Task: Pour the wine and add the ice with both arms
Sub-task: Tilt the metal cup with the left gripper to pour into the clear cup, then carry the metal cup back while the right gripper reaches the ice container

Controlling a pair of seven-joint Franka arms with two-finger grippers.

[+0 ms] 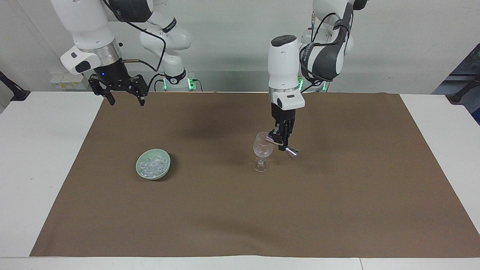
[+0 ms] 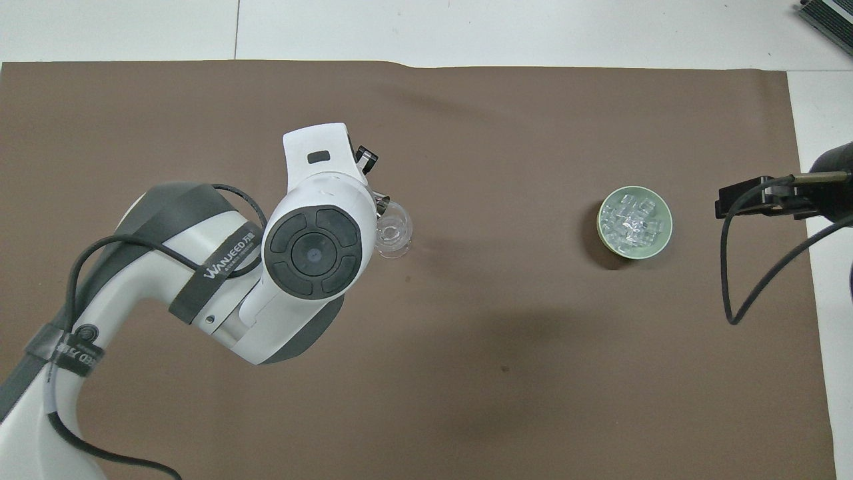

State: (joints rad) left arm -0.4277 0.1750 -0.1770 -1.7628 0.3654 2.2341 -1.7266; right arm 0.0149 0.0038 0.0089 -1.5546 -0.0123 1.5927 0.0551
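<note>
Next, my right gripper reaches for the rim of the pale green bowl, not for the ice in its middle point(image 2: 628, 217).
A clear stemmed glass point(image 1: 263, 149) point(image 2: 393, 230) stands upright on the brown mat point(image 1: 337, 206). My left gripper point(image 1: 281, 140) hangs at its rim, shut on a small metal jigger point(image 1: 290, 151) that is tilted with one end toward the glass mouth. No wine shows in the glass or the jigger. The ice point(image 1: 152, 162) point(image 2: 632, 219) lies as several clear chunks in a pale green bowl point(image 1: 153, 176) point(image 2: 634, 254) toward the right arm's end. My right gripper point(image 1: 123, 99) point(image 2: 733, 199) waits open and empty in the air over the mat's end beside the bowl.
The left arm's white wrist point(image 2: 313, 247) covers the gripper and part of the glass in the overhead view. White tabletop point(image 1: 45, 157) borders the mat at both ends. A black cable point(image 2: 733, 293) dangles from the right arm.
</note>
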